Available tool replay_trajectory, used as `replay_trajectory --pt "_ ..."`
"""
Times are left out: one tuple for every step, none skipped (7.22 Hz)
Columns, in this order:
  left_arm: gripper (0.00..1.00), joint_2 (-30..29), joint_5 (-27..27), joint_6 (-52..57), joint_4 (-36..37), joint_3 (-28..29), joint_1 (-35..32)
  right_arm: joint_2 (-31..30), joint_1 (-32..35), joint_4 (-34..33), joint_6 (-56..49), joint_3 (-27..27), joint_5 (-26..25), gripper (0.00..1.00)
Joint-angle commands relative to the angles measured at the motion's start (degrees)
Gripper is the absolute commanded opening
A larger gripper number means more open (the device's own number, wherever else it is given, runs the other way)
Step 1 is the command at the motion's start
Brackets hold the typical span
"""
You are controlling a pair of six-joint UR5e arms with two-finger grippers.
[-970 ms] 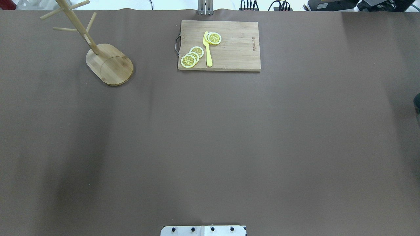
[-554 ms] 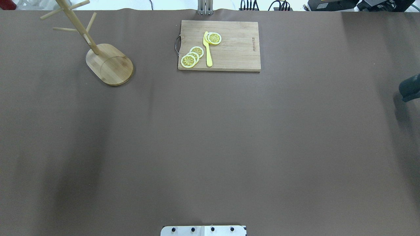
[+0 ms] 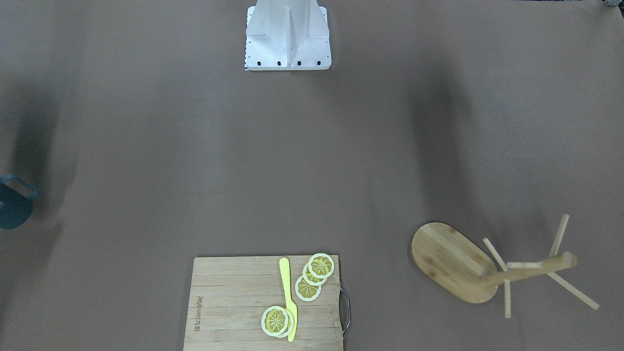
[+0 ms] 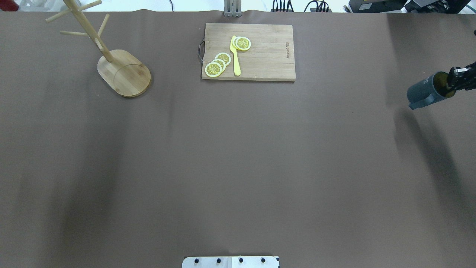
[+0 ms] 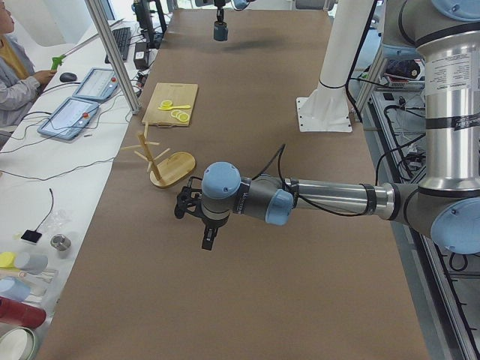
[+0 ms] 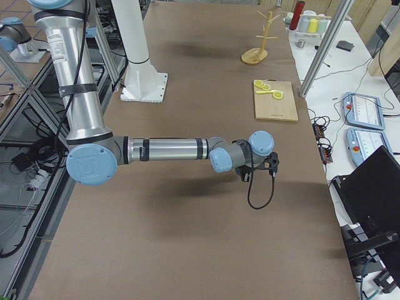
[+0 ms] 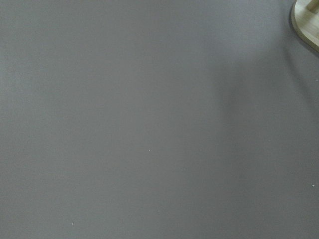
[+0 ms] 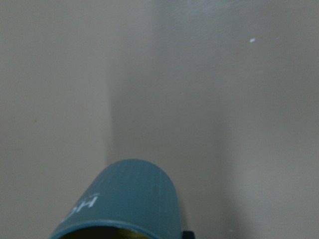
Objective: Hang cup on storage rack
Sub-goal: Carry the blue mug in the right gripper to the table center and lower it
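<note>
The dark teal cup, now hanging tilted above the table, will be let go by my right gripper on the table (image 3: 284, 139) between the base plate and the cutting board, nearer the base plate.
The dark teal cup (image 4: 424, 93) hangs tilted above the table at the right edge of the overhead view, its yellowish inside facing right. My right gripper (image 4: 452, 82) is shut on its rim. The cup (image 3: 12, 207) sits at the left edge of the front-facing view, and its ribbed wall (image 8: 122, 204) with white lettering fills the bottom of the right wrist view. The bamboo storage rack (image 4: 124, 72) stands far left at the back, its pegs bare. My left gripper (image 5: 202, 221) hovers near the rack (image 5: 169, 161); I cannot tell whether it is open or shut.
A wooden cutting board (image 4: 267, 56) with lemon slices (image 4: 217, 64) and a yellow knife (image 4: 235, 56) lies at the back centre. The robot's base plate (image 4: 230, 261) is at the near edge. A person (image 5: 11, 64) sits at a side table with tablets.
The cup and my right gripper have come in from the right edge, moving left and toward the back of the table. Nothing else has moved.
</note>
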Motion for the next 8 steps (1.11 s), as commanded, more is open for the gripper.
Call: replay_trajectory --pt "0.98 0.1 0.0 -1.5 0.0 0.2 0.0 -0.5 -8.0 -0.1 10.7 9.7 -0.6 0.00" --pt "0.98 0.1 -0.1 -1.4 0.1 0.3 0.0 -1.1 -11.9 -0.2 16.4 14.8 -1.1 0.00" --pt "0.98 0.1 0.0 -1.3 0.2 0.2 0.0 -0.7 -18.2 -0.2 24.8 19.8 -5.3 0.00" --pt "0.98 0.1 0.0 -1.4 0.3 0.0 0.0 -0.2 -24.6 -0.2 29.5 23.9 -10.1 0.00" --pt "0.98 0.1 0.0 -1.2 0.0 -0.1 0.0 2.3 -29.1 -0.3 34.5 24.8 -13.2 0.00" --pt "0.98 0.1 -0.1 -1.4 0.0 -0.1 0.0 9.2 -33.2 -6.5 46.2 24.7 -15.0 0.00" --pt "0.98 0.1 -0.2 -1.4 0.0 -0.1 0.0 18.4 -37.0 -19.1 49.5 24.6 -19.2 0.00" --pt "0.98 0.1 -0.2 -1.5 0.0 -0.2 0.0 21.7 -39.7 -22.5 50.5 24.6 -22.0 0.00"
